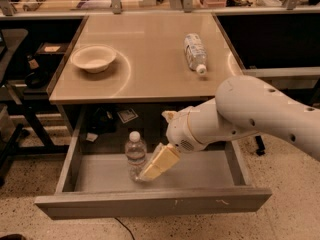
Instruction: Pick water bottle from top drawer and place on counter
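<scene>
The water bottle has a white cap. My gripper will close on the upper part [135, 148] of the bottle, just below that cap.
The water bottle [135, 152], clear with a white cap, stands upright in the open top drawer [205, 178], left of its middle. My gripper [148, 172], cream-coloured at the end of the white arm, reaches down into the drawer from the right. Its tip is at the bottle's lower right side and overlaps the bottle's base in the camera view. I cannot tell whether it touches the bottle. The beige counter [150, 69] lies directly above the back of the drawer.
A white bowl [94, 58] sits at the counter's left. A bottle with a wide white label [194, 51] lies on its side at the counter's right. Small scraps lie at the drawer's back. Dark shelving stands on both sides.
</scene>
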Available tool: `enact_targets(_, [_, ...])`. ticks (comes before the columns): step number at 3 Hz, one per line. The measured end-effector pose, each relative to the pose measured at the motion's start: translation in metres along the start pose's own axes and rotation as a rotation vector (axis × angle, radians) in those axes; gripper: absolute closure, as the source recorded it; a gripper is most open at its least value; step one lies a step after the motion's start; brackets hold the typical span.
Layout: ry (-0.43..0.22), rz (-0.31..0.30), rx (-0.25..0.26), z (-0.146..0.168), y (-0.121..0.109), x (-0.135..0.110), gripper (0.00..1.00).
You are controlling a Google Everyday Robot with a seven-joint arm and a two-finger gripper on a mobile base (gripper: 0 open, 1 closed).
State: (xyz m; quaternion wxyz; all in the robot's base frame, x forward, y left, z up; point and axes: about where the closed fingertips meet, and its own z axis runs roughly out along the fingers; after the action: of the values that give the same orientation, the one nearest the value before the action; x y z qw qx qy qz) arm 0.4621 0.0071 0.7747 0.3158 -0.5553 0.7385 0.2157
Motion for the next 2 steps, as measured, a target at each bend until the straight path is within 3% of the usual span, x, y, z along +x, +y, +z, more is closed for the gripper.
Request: enact_targets(2, [-0.043,-0.008,-0.022,0.034,-0.010,-0.004,0.00])
